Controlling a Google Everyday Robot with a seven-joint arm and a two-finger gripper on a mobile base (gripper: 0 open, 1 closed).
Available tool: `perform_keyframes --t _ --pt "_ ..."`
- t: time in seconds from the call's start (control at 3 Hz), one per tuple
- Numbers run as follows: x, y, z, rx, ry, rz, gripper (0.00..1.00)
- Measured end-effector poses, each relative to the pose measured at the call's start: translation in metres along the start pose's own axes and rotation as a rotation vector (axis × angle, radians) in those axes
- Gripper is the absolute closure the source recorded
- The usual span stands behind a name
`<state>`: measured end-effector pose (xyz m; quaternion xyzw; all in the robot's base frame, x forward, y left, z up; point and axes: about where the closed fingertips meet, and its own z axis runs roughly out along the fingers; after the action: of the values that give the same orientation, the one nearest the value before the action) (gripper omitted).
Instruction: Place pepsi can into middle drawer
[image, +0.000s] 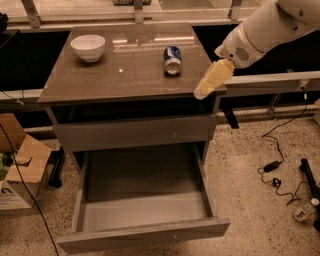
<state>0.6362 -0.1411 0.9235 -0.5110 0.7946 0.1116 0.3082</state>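
My gripper will grip the pepsi can's body (173, 63) near the can's silver end, so that the blue part is left sticking out.
The pepsi can (172, 59), blue with a silver end, lies on its side on the grey cabinet top (130, 75), right of centre. The middle drawer (145, 212) is pulled out below, a long grey tray with nothing in it. My gripper (212, 80), tan-coloured at the end of the white arm (260, 30), hovers over the cabinet's right front corner, to the right of the can and a little nearer to the camera. It holds nothing and does not touch the can.
A white bowl (88, 47) stands at the back left of the cabinet top. A shut drawer front (132, 132) sits above the open drawer. A cardboard box (17, 170) is on the floor at left; cables (275, 170) and a small bottle (303, 212) lie at right.
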Motion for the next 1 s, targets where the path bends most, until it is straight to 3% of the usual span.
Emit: perform_keyframes --t 0.67,1.0 --pt "-0.025 -0.057 0.060 0.063 -0.142 0.093 0.00" --pt "-0.033 -0.083 0.087 0.062 -0.209 0.140 0.00"
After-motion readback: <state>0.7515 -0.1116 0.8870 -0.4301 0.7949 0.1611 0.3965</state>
